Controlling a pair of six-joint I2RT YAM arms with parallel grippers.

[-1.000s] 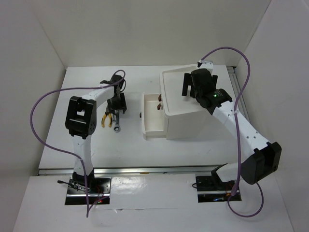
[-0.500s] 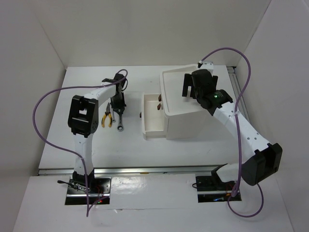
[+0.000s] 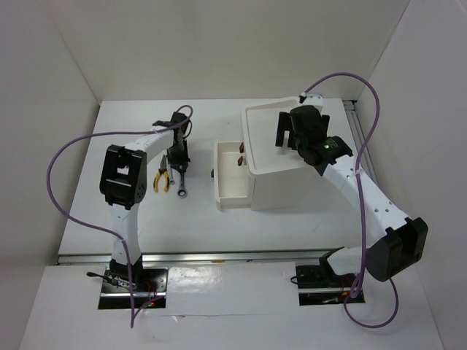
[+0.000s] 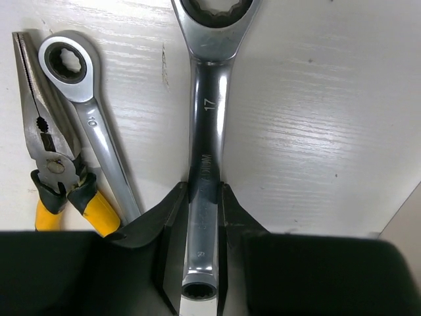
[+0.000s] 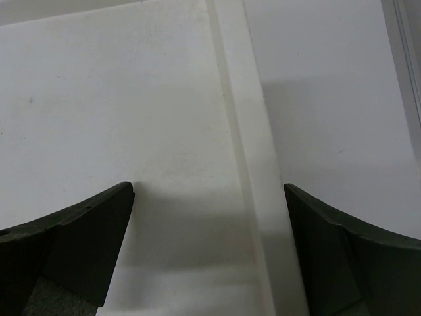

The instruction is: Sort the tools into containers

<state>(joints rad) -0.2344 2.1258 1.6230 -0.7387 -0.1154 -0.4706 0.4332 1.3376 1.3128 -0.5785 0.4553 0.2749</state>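
I need to set the large silver wrench, now low over the white table, down with my left gripper inside the pulled-out drawer of the white box (image 3: 232,176).
My left gripper (image 4: 202,197) is shut on the shaft of a large silver wrench (image 4: 205,99) marked 17, low over the white table. A smaller silver wrench (image 4: 89,125) and the yellow-and-black pliers (image 4: 49,151) lie just to its left. In the top view the left gripper (image 3: 179,162) is left of the white box unit (image 3: 288,182), with the pliers (image 3: 161,179) and a wrench end (image 3: 182,191) beside it. My right gripper (image 5: 209,250) is open and empty above the box's top tray (image 5: 131,99). No screwdrivers show.
One drawer (image 3: 232,191) of the box is pulled out to the left, with a dark knob (image 3: 212,173) on its front. Two brown knobs (image 3: 241,154) show on the box front above it. White walls enclose the table at the back and sides.
My left gripper has shifted slightly right and away from the pliers, and the wrench end below it has moved right with it. The right arm has not moved.
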